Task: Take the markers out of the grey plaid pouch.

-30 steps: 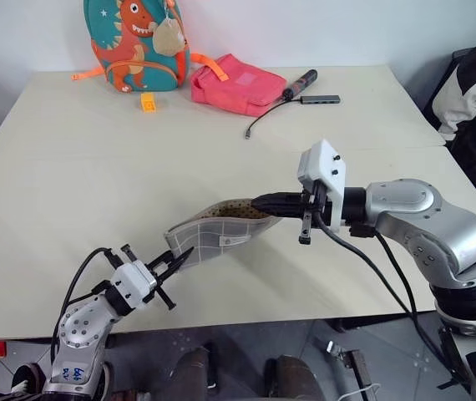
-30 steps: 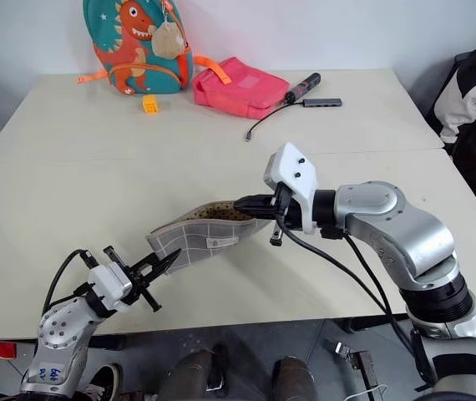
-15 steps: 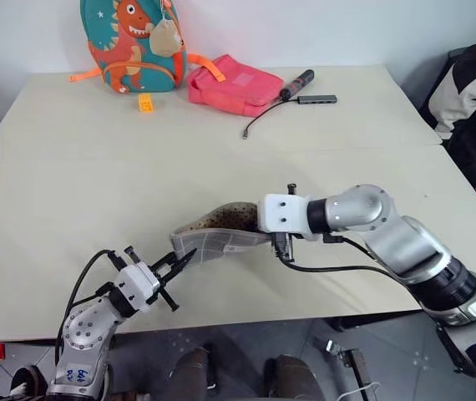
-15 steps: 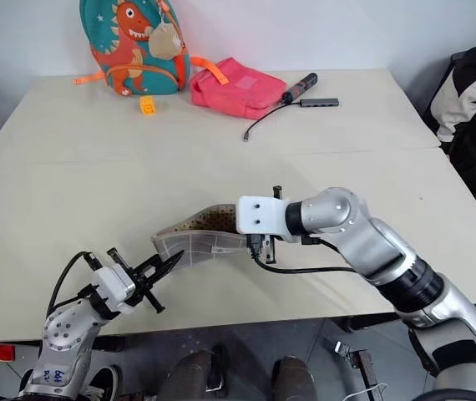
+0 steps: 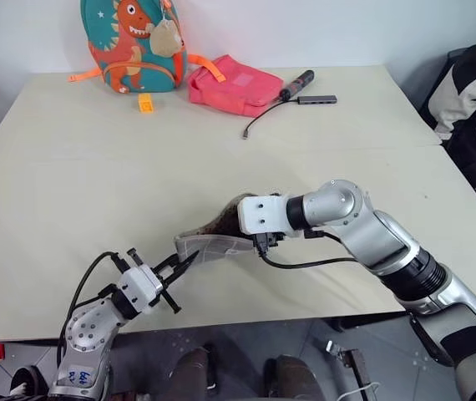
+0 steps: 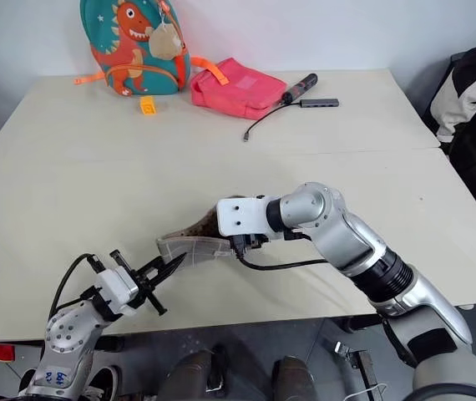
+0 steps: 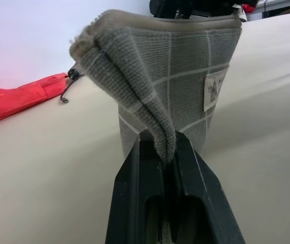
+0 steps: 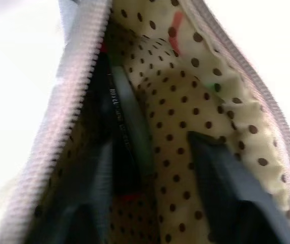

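The dark marker sits close to one finger with dotted lining mid-gap, so the robot's right gripper will move toward the pouch's side and close on the marker's body (image 8: 122,137).
The grey plaid pouch (image 5: 207,246) hangs just above the table, its mouth turned up toward my right arm. My left gripper (image 7: 168,152) is shut on the pouch's lower corner, the fabric bunched between its fingers. My right gripper (image 8: 152,145) is pushed into the open mouth, its fingers (image 8: 221,178) apart against the beige dotted lining (image 8: 180,112). A dark marker (image 8: 122,127) with white lettering lies inside, close to one finger, with a bit of red at its lower end. From the head views the right fingertips are hidden inside the pouch.
At the table's far edge stand a dinosaur backpack (image 5: 134,42), a pink bag (image 5: 234,83), a small orange block (image 5: 146,102) and a black-and-red cylinder (image 5: 298,82) with a cable and hub. A black-and-white garment (image 5: 472,100) hangs off the right side.
My right wrist has rolled and dipped down to the left into the pouch's mouth, and its fingers have parted. The left gripper has kept still, holding the corner.
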Robot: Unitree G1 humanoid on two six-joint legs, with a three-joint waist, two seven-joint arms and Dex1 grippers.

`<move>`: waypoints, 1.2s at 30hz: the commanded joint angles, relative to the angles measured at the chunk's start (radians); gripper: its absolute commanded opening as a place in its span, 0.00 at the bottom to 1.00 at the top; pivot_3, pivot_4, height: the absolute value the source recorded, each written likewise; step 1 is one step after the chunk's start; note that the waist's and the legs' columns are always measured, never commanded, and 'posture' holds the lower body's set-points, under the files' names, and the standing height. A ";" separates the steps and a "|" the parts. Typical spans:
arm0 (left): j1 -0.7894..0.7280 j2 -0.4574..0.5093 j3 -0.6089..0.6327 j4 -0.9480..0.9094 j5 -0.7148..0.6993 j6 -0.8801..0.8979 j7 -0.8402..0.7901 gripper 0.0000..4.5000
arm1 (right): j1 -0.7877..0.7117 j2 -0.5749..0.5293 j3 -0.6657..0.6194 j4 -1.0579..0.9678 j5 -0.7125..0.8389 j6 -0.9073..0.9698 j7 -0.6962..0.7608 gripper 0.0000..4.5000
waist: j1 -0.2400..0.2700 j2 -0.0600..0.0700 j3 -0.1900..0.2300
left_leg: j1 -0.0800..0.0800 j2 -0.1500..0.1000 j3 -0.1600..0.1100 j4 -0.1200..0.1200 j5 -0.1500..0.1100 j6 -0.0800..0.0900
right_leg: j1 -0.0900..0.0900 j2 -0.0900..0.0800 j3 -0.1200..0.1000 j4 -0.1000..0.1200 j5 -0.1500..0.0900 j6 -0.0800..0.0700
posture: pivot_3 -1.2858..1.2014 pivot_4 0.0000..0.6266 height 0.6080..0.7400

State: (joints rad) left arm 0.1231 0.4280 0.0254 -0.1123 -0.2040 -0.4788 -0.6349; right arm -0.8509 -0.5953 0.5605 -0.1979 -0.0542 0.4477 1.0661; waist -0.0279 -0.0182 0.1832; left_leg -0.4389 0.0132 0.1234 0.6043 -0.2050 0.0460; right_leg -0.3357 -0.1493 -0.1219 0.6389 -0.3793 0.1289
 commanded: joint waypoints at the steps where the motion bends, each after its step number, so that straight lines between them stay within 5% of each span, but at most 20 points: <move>1: 0.009 -0.004 0.004 -0.024 0.000 -0.006 0.009 0.00 | -0.010 0.001 -0.028 -0.037 -0.002 0.016 0.019 0.81 | 0.000 0.000 0.000 | 0.000 0.000 0.000 0.000 0.000 0.000 | 0.000 0.000 0.000 0.000 0.000 0.000 | 0.52 0.24 1.00; 4: 0.007 -0.003 0.003 -0.021 0.001 -0.008 0.008 0.00 | -0.023 0.006 -0.039 -0.048 0.002 0.019 0.028 1.00 | 0.000 0.000 0.000 | 0.000 0.000 0.000 0.000 0.000 0.000 | 0.000 0.000 0.000 0.000 0.000 0.000 | 0.52 0.24 1.00; 12: 0.006 -0.008 0.008 -0.019 -0.022 0.008 0.011 0.00 | -0.064 0.019 -0.104 -0.068 0.054 0.038 0.056 1.00 | 0.001 0.000 0.000 | 0.000 0.000 0.000 0.000 0.000 0.000 | 0.000 0.000 0.000 0.000 0.000 0.000 | 0.52 0.24 1.00; 20: 0.010 -0.014 0.005 -0.015 -0.025 0.006 0.011 0.00 | -0.059 0.023 -0.066 -0.071 0.026 0.008 0.078 0.48 | 0.001 0.000 0.000 | 0.000 0.000 0.000 0.000 0.000 0.000 | 0.000 0.000 0.000 0.000 0.000 0.000 | 0.52 0.24 1.00; 36: -0.003 -0.022 -0.007 -0.007 -0.034 0.010 -0.009 0.00 | -0.099 0.097 0.100 0.110 -0.218 -0.178 0.057 0.48 | 0.001 0.000 0.000 | 0.000 0.000 0.000 0.001 0.000 0.000 | -0.001 0.000 -0.001 0.004 0.000 0.000 | 0.52 0.24 1.00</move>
State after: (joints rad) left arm 0.1198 0.4084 0.0199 -0.1068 -0.2290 -0.4666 -0.6440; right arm -0.9278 -0.5077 0.6611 -0.0892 -0.2416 0.2965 1.1342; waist -0.0274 -0.0182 0.1832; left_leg -0.4391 0.0129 0.1233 0.6052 -0.2051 0.0458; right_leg -0.3362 -0.1490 -0.1231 0.6428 -0.3793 0.1289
